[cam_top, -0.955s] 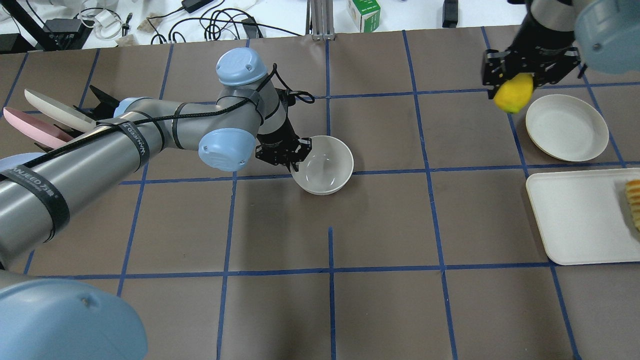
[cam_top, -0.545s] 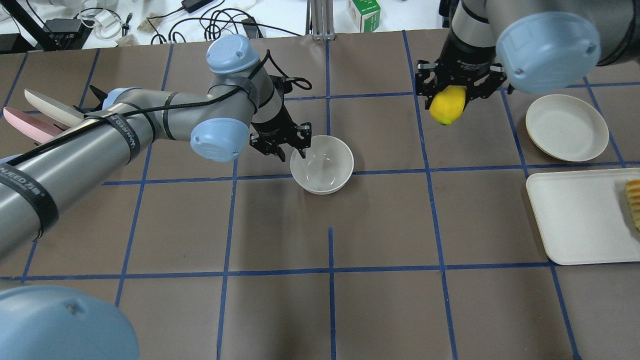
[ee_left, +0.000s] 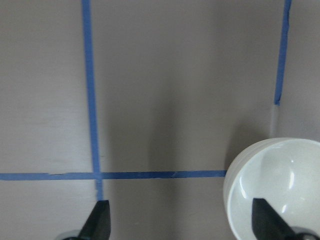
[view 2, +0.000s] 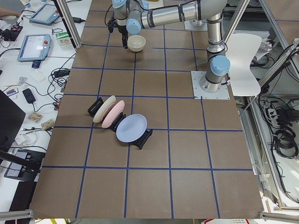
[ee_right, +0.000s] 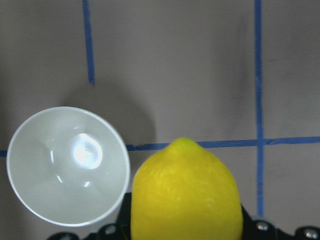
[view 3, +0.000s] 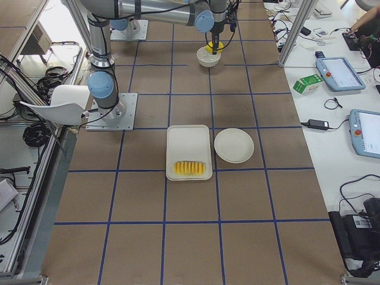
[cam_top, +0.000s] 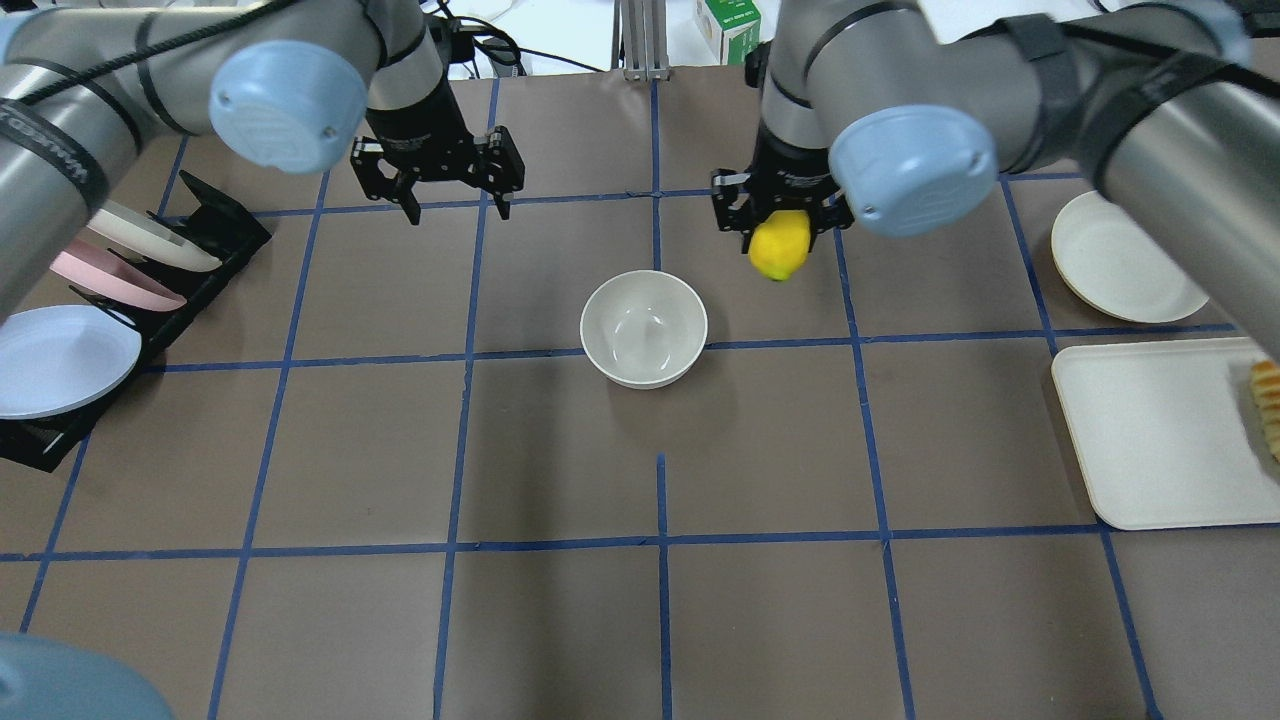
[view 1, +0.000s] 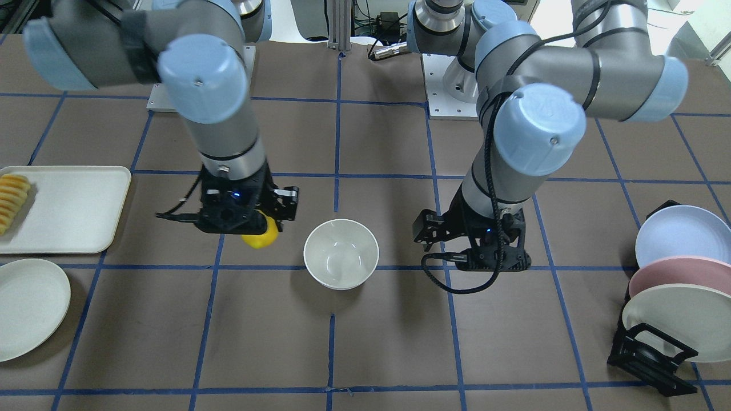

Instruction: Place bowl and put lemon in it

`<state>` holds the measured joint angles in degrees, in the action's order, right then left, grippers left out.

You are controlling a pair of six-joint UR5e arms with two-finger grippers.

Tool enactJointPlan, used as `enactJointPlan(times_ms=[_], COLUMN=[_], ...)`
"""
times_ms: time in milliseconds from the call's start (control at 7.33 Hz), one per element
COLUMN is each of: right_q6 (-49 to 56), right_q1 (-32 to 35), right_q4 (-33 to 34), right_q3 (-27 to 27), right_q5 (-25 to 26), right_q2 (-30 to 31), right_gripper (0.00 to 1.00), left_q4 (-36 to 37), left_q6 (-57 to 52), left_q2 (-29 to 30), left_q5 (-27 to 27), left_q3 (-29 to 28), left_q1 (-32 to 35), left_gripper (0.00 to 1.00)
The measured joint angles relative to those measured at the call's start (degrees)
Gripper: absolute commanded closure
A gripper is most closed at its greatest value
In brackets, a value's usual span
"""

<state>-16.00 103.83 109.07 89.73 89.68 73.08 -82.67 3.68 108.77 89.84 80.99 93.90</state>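
Next, my right gripper releases the yellow lemon on the inside bottom of the empty off-white bowl [view 1: 342, 264] [ee_right: 72, 164]. The lemon is now held above the table.
The off-white bowl [cam_top: 644, 328] stands upright and empty on the brown table, near the middle. My right gripper [cam_top: 780, 232] is shut on the yellow lemon [cam_top: 779, 247] and holds it above the table, just right of and beyond the bowl. In the right wrist view the lemon [ee_right: 186, 195] fills the bottom centre, with the bowl [ee_right: 67, 165] at its left. My left gripper [cam_top: 458, 205] is open and empty, raised well to the far left of the bowl. The left wrist view shows its fingertips [ee_left: 100, 217] spread and the bowl [ee_left: 275, 190] at the lower right.
A shallow cream plate [cam_top: 1130, 255] lies at the right. A white tray [cam_top: 1160, 430] in front of it carries ridged yellow sliced food [cam_top: 1268, 405]. A black dish rack [cam_top: 215, 235] with white, pink and blue plates stands at the left edge.
My left gripper has drawn away from the bowl's rim, up and to the far left. My right gripper has carried the lemon leftward to just beside the bowl.
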Motion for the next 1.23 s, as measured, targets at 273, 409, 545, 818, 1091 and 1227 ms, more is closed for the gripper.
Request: enactJointPlan(times_ms=[273,409,545,818,1091,1227], right_q6=[-7.7,-8.9,-9.3,-9.2,-9.1,-9.0], right_q1=[6.2,7.7,8.9,9.7,9.9,9.9], right_q4=[7.0,9.5,11.4,14.7,16.8,16.9], right_q3=[0.1,0.2,0.3,0.5,0.6,0.6], right_q5=[0.2,0.0,0.2,0.4,0.5,0.8], right_q2=[-6.8,-9.3,-11.5,-14.8,-16.8,-17.0], right_gripper=[0.75,0.75,0.74,0.69,0.00,0.00], left_q4=[-5.6,-7.9,-10.2,-11.7,-11.5,-11.4], left_q6=[-1.2,-1.2,-1.0,-0.9,-1.0,-1.2], left_q2=[-3.5,-5.5,-7.4,-9.8,-11.2,-11.8], left_q5=[1.0,1.0,0.9,0.4,0.2,0.2], left_q3=[-1.2,-1.3,-0.7,0.6,1.7,2.0], left_q1=[-1.8,-2.2,-2.7,-4.0,-5.1,-5.4], left_gripper=[0.00,0.00,0.00,0.00,0.00,0.00])
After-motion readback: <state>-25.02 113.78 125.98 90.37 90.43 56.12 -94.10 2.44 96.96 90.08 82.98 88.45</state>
